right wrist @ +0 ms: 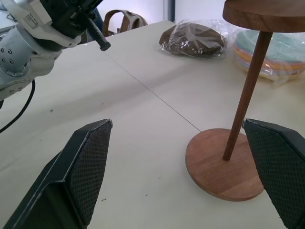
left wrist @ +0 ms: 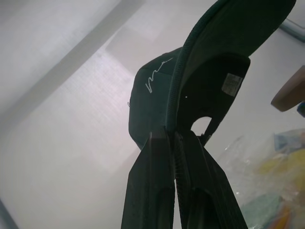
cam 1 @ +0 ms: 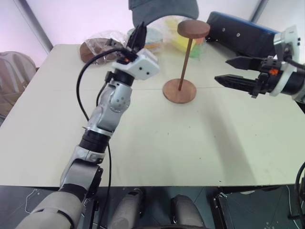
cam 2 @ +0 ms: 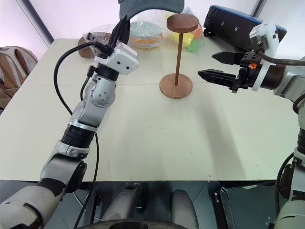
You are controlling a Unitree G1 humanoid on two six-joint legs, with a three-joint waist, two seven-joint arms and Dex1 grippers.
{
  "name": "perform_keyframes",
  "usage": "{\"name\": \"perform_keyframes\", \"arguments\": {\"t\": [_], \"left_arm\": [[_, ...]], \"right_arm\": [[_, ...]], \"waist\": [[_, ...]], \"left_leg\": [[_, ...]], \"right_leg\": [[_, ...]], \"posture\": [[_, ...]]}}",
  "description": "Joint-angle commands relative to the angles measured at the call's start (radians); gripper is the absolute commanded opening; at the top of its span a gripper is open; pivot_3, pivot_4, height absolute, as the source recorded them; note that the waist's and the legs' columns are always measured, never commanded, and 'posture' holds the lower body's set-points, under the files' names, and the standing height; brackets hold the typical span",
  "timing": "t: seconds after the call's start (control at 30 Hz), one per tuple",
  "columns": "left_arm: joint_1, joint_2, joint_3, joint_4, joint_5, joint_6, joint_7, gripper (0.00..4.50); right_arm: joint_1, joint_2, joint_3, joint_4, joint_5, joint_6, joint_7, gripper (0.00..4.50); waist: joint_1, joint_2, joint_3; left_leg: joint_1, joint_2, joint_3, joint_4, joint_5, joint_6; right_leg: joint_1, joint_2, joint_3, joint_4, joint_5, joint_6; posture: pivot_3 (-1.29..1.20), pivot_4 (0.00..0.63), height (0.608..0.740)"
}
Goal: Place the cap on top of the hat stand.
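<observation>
The robot's left gripper needs to release the dark teal cap over the bare top disc of the brown wooden hat stand (left wrist: 291,89).
The dark teal cap (cam 1: 164,8) hangs high above the far side of the table, left of the hat stand's top disc. My left gripper (left wrist: 174,136) points upward and is shut on the cap's edge; white script shows on the cap's fabric (left wrist: 157,81). The brown wooden hat stand (cam 1: 186,57) stands upright on its round base (cam 1: 179,90), with its top disc (cam 1: 193,28) bare. My right gripper (cam 1: 228,71) hovers level to the right of the stand, open and holding nothing, its fingers (right wrist: 86,167) facing the pole (right wrist: 243,95).
A brown round thing in clear plastic (cam 1: 95,47) and a bagged stack of pastel plates (cam 2: 145,33) lie at the table's far side. A dark blue case (cam 1: 238,31) sits at the far right. A backpack (cam 1: 14,71) stands off the table's left edge.
</observation>
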Motion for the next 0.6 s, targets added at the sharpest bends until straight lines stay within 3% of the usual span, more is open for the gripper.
{"name": "perform_keyframes", "arguments": {"t": [0.03,0.6], "left_arm": [[-0.043,-0.013,-0.015,-0.008,0.021,-0.029,0.029,0.04],[0.029,-0.111,-0.143,-0.02,0.091,-0.069,0.038,0.04]], "right_arm": [[-0.004,-0.004,-0.038,-0.038,0.013,-0.015,-0.007,4.5],[0.0,-0.01,-0.036,-0.041,0.014,-0.012,-0.011,4.5]], "waist": [[0.0,0.0,0.0],[0.001,0.0,0.0]], "left_leg": [[0.0,0.0,0.0,0.0,0.0,0.0],[0.0,0.0,0.0,0.0,0.0,0.0]], "right_leg": [[0.0,0.0,0.0,0.0,0.0,0.0],[0.0,0.0,0.0,0.0,0.0,0.0]], "posture": [[0.0,0.15,0.74],[0.0,0.15,0.74]]}}
